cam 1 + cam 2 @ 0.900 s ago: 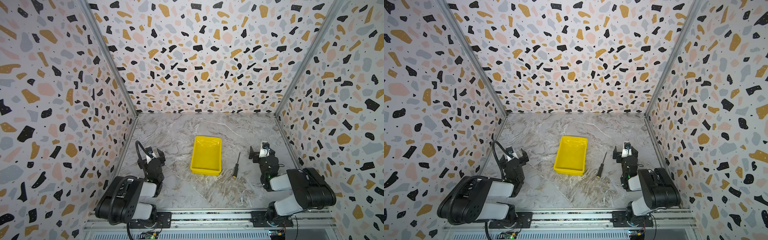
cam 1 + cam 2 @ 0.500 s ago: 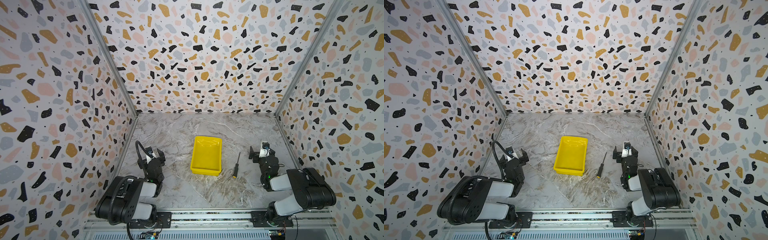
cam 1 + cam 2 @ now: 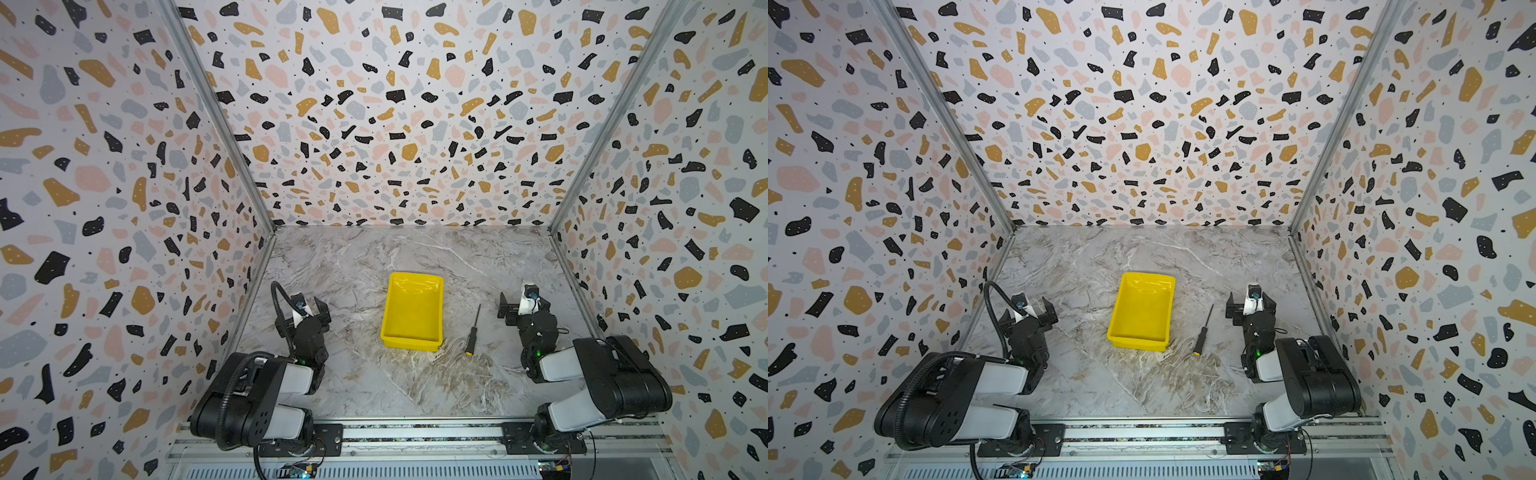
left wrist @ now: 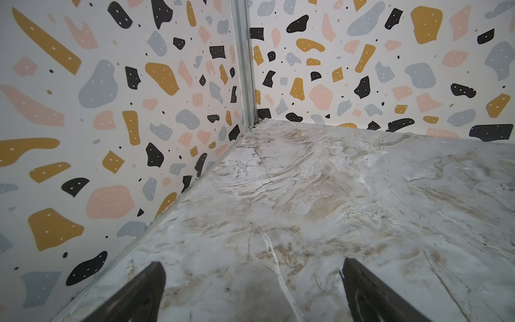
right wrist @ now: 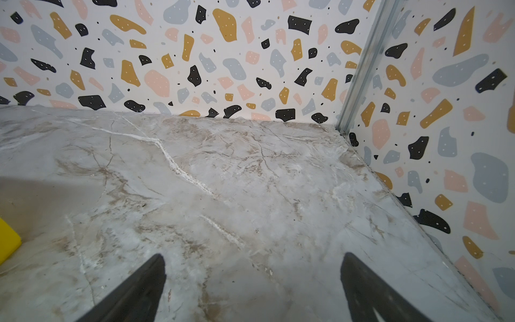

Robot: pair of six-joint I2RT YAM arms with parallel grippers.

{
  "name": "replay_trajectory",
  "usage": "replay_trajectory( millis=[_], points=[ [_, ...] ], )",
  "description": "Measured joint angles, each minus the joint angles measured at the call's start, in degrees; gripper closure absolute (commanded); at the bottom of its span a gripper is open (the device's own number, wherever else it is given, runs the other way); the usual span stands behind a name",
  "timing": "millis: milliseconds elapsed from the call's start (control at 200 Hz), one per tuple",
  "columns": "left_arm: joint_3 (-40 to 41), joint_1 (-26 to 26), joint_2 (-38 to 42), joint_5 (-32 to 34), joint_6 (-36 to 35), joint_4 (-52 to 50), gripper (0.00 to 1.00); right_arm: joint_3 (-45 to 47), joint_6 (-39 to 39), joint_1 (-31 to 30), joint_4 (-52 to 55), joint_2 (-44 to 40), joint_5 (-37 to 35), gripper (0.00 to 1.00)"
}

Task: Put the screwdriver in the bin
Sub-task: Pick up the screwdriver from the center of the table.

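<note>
Next, my right gripper goes to the middle of the screwdriver's handle (image 3: 471, 341), just ahead of its yellow cap, and closes there.
The bright yellow bin (image 3: 412, 311) (image 3: 1142, 311) rests empty on the marble floor mid-scene in both top views. To its right, apart from it, lies the screwdriver (image 3: 473, 335) (image 3: 1201, 335), yellow-capped handle towards the front and thin shaft pointing back. My right gripper (image 3: 524, 302) (image 3: 1250, 306) (image 5: 252, 256) hovers low to the right of the screwdriver, open and holding nothing. A corner of the bin (image 5: 8, 241) shows in the right wrist view. My left gripper (image 3: 307, 301) (image 3: 1030, 308) (image 4: 252, 263) sits left of the bin, open with only floor between its fingers.
Patterned terrazzo walls (image 3: 395, 124) close in the marble floor (image 3: 415, 257) on three sides, with metal corner posts (image 3: 224, 137). A metal rail (image 3: 415, 434) carrying both arm bases runs along the front edge.
</note>
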State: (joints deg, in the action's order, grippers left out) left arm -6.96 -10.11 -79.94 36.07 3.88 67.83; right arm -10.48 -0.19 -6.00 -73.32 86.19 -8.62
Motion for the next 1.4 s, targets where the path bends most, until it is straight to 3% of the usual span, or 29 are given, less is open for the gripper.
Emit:
replay_trajectory(
  millis=[896,1111,1216,1322,1402],
  points=[
    [0.0,0.0,0.0,-0.07,0.0,-0.02,0.0,0.09,-0.22,-0.57,-0.39,0.0,-0.24,0.01],
    [0.0,0.0,0.26,-0.17,0.0,0.0,0.0,5.4,-1.88,-3.85,-7.69,-0.39,-3.61,0.01],
    [-0.13,0.11,1.6,-3.34,-0.76,-1.05,0.0,7.96,-2.95,-5.81,-10.21,-2.21,-6.78,0.01],
    [-2.29,0.11,5.35,-6.58,-1.49,-7.19,0.0,6.29,-4.26,-10.38,-3.48,-9.81,-12.68,0.01],
    [-9.38,0.09,8.66,-7.37,-0.04,-19.54,0.0,-1.18,-4.13,-12.83,12.17,-17.51,-13.79,0.01]
  ],
)
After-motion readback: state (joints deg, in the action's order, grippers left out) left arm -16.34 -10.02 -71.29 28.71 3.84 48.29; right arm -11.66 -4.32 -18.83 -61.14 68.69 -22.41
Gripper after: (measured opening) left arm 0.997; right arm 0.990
